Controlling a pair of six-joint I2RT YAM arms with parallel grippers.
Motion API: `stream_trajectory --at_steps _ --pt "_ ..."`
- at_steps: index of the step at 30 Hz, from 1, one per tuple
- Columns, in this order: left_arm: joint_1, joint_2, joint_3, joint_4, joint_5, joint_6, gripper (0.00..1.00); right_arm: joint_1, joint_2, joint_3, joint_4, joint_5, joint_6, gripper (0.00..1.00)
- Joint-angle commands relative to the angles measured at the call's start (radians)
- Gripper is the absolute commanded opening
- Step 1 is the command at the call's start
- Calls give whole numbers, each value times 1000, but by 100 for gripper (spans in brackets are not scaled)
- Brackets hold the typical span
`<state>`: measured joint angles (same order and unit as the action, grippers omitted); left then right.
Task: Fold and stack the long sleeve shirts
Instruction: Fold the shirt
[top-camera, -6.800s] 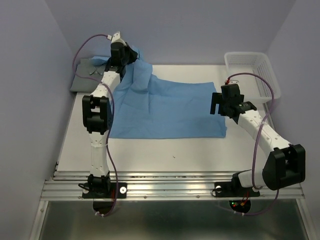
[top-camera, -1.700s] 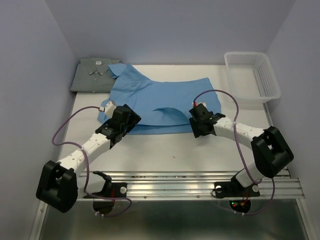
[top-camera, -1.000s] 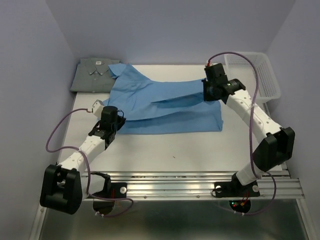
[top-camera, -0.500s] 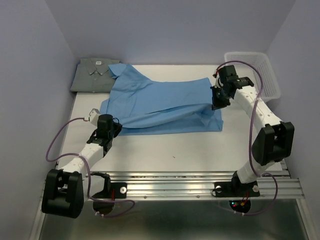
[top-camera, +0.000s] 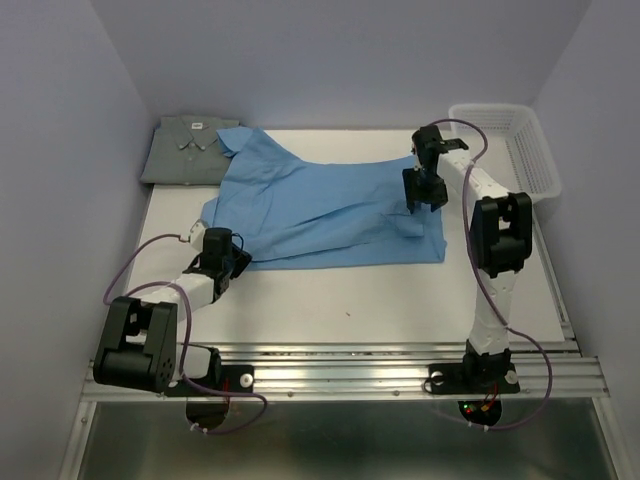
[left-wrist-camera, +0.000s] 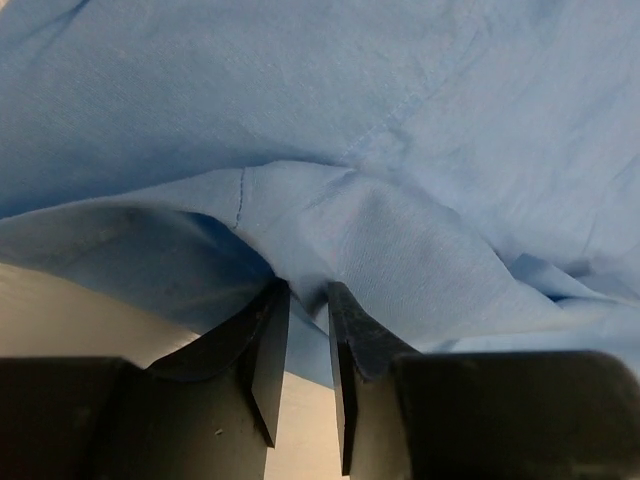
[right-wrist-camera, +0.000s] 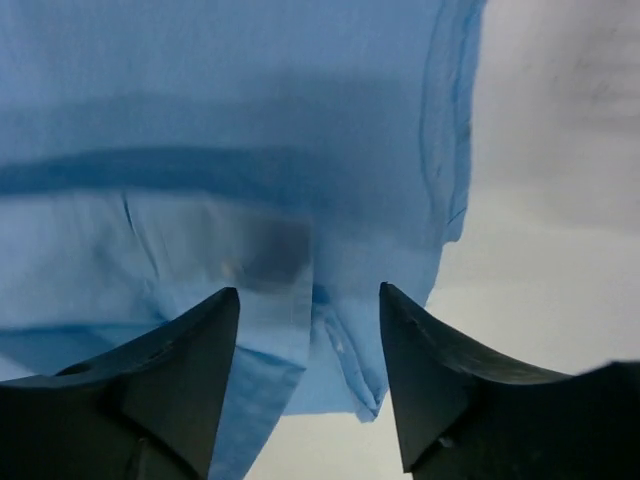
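Note:
The blue shirt's sleeve is bunched beside its seam, so next I pinch the sleeve farther (left-wrist-camera: 390, 315) along with my left gripper and hold it while my right gripper lifts its cuff.
The light sky-blue shirt (top-camera: 330, 205) lies spread across the middle of the table, collar at the back left. The dull grey shirt (top-camera: 185, 148) lies folded at the back left corner, its white neck label showing. My left gripper (top-camera: 233, 262) sits at the blue shirt's front left edge; in the left wrist view it (left-wrist-camera: 305, 295) is partly open at the blue cloth (left-wrist-camera: 330, 225). My right gripper (top-camera: 418, 197) hovers over the shirt's right side; in the right wrist view it (right-wrist-camera: 310, 300) is open above the blue cloth (right-wrist-camera: 250, 150), holding nothing.
A white mesh basket (top-camera: 505, 150) stands at the back right, beside the right arm. Purple walls close in on the left, back and right. The metal rail (top-camera: 340, 365) with both arm bases runs along the near edge.
The right gripper has let go of the blue cloth and opened; the cloth it carried now lies flatter on the right. The left gripper moved down from the back left to the front left edge, arm drawn in.

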<state>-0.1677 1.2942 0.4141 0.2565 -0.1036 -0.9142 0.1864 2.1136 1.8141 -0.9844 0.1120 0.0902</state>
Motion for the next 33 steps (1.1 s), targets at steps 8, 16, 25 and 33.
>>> stream_trajectory --at_steps 8,16,25,33 --pt "5 -104 0 49 71 34 34 -10 -383 -284 265 -29 126 92" --pt "7 -69 8 70 58 44 26 -10 -761 -829 618 -308 266 98" --pt "7 -50 18 96 99 40 0 -10 -575 -799 743 -290 316 96" --pt "7 -58 41 70 87 46 0 -10 -391 -722 774 -199 367 91"
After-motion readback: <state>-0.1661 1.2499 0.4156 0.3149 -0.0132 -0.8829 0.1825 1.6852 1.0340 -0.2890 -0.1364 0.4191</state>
